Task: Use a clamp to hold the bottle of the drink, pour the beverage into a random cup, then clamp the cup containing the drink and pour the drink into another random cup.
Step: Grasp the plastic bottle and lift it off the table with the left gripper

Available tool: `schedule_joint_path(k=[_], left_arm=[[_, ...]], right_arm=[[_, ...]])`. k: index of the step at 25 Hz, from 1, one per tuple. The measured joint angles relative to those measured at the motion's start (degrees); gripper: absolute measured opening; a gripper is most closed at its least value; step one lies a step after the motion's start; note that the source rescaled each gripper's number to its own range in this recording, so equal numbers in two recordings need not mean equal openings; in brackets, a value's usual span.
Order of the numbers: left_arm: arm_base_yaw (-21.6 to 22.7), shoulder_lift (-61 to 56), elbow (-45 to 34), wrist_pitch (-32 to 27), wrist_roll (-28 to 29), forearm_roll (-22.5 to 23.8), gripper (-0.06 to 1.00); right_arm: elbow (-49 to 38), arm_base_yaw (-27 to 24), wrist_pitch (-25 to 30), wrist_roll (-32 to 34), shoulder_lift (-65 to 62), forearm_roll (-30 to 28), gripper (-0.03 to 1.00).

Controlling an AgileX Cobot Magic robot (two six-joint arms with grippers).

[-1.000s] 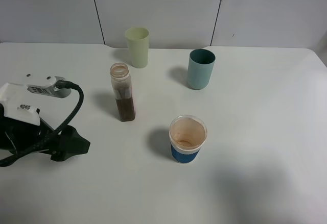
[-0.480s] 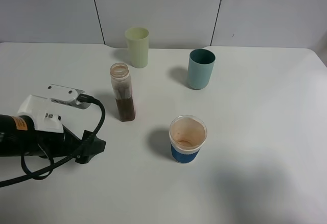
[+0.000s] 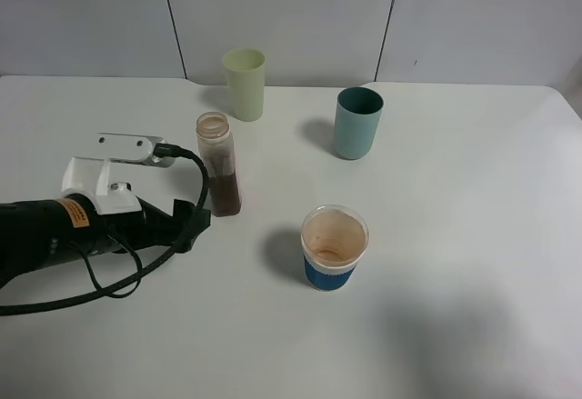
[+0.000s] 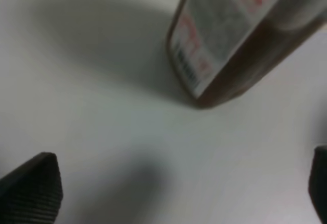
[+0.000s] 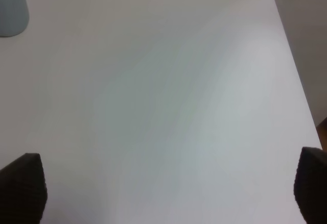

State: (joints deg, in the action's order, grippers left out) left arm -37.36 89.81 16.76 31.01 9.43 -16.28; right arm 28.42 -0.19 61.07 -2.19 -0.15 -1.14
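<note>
Next, my left gripper closes on the bottle's lower part (image 3: 225, 195) (image 4: 237, 68), around the brown drink, so the bottle's opening stays free above the fingers for pouring.
A clear open bottle (image 3: 219, 164) with brown drink in its lower part stands left of the table's middle; it also shows close in the left wrist view (image 4: 230, 45). My left gripper (image 3: 194, 221) is open, low on the table just left of the bottle's base, its fingertips (image 4: 31, 192) wide apart. A blue-banded cup (image 3: 334, 247) stands in front, a teal cup (image 3: 356, 123) at the back right, a pale yellow cup (image 3: 245, 83) at the back. My right gripper (image 5: 163, 193) is open over bare table; it is out of the exterior view.
The white table (image 3: 455, 235) meets a grey panelled wall at the back. The left arm's black cable (image 3: 136, 272) loops through the air from the gripper's camera back to the arm. The teal cup's side (image 5: 11, 9) and the table's right edge (image 5: 294, 71) show in the right wrist view.
My left arm has moved right and towards the back, from the table's left edge to just beside the bottle. The bottle and cups have not moved.
</note>
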Motion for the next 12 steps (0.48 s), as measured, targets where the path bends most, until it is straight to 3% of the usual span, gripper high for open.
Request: schedule_joint_path(k=[4,12], left_arm=[[-0.6,3.8,0.1,4.7,1.2,0.5,0.93],[-0.6,8.3,4.0,6.0,1.8,1.7,0.93]], right_arm=[[0.0,0.0,0.0,0.0,0.0,0.0,0.9],[0.0,0.0,0.0,0.0,0.0,0.0,0.9]])
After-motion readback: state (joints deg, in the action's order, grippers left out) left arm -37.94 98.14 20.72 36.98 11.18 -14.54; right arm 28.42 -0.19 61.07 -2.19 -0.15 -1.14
